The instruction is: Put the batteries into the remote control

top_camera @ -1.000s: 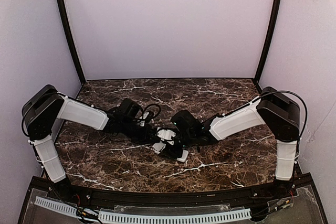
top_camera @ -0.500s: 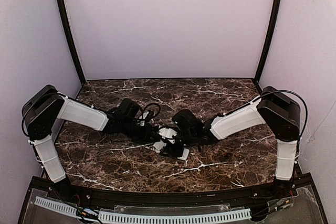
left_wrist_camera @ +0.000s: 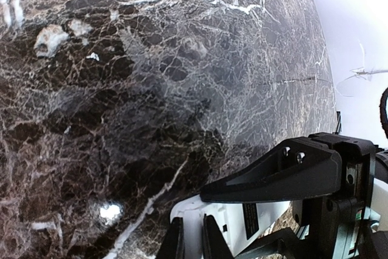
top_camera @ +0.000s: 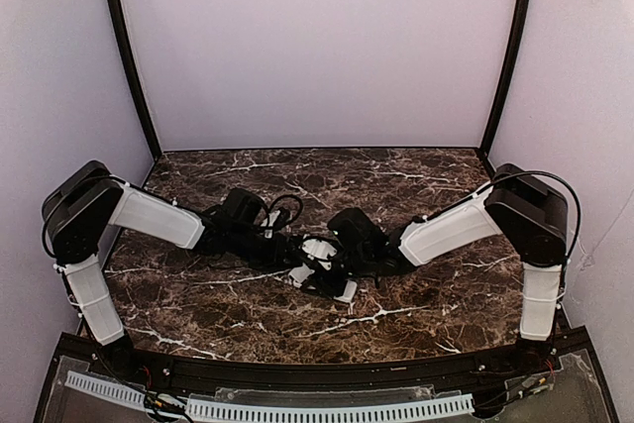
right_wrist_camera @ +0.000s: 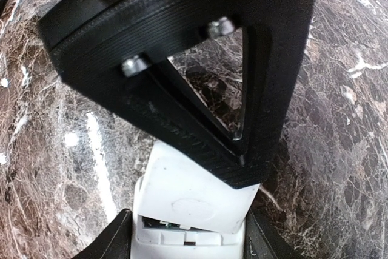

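Observation:
The battery cover is tilted over the hollow in the remote control, so next my left gripper takes the cover (right_wrist_camera: 193,183) by its sides and pulls it back square before sliding it shut.
The white remote control (top_camera: 344,292) lies back-up at the table's middle between both grippers. In the right wrist view my right gripper (right_wrist_camera: 188,242) is shut on the remote (right_wrist_camera: 176,248), one finger on each long side. A white battery cover (right_wrist_camera: 194,189) lies tilted over the recess, and a dark greenish sliver (right_wrist_camera: 159,227) shows in the gap under it. My left gripper (left_wrist_camera: 193,236) is shut on a thin white edge, seemingly this cover, beside the remote's body (left_wrist_camera: 233,219). The batteries cannot be made out clearly.
The dark marbled table (top_camera: 218,294) has purple walls behind and at both sides. Both arms (top_camera: 149,215) (top_camera: 446,230) reach inward and nearly touch at the middle. The right gripper's black finger (left_wrist_camera: 273,177) crosses the left wrist view.
Both grippers keep their hold. The right wrist and the white piece by it have edged slightly to the right.

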You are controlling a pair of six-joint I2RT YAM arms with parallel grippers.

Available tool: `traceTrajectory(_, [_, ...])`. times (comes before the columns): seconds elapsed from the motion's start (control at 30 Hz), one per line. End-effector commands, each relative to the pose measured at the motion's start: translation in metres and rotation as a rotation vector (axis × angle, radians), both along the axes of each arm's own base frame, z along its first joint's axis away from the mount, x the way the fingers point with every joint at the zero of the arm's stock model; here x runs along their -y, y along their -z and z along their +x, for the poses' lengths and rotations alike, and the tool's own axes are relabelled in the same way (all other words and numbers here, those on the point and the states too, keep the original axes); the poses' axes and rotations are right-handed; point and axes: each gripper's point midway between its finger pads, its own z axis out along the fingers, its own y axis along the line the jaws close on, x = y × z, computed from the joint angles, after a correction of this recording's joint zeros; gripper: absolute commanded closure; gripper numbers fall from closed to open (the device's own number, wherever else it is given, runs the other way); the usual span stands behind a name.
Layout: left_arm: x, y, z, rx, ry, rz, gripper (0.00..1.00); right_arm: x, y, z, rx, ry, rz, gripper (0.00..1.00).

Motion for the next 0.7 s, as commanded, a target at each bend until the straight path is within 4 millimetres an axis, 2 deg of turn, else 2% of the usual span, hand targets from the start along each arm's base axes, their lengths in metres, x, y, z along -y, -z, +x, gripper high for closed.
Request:
traceTrajectory(0.0, [-0.04,0.064,-0.026,-0.116,-0.022,0.211,1.0,0.004,-0.01,0.016,0.019,0.085,0.043,0.46])
traceTrajectory(0.1, [-0.042,0.072,-0.028,-0.126,-0.023,0.215,1.0,0.004,-0.007,0.017,0.012,0.117,0.041,0.53])
traceTrajectory(0.2, [-0.043,0.075,-0.03,-0.118,-0.023,0.208,1.0,0.005,-0.004,0.022,0.023,0.164,0.032,0.54])
traceTrajectory(0.4, [-0.044,0.081,-0.033,-0.118,-0.02,0.202,0.99,0.003,0.001,0.024,0.038,0.209,0.015,0.52])
traceTrajectory(0.67, [-0.051,0.097,-0.037,-0.162,-0.004,0.266,0.9,0.005,0.007,0.026,0.046,0.262,0.019,0.5])
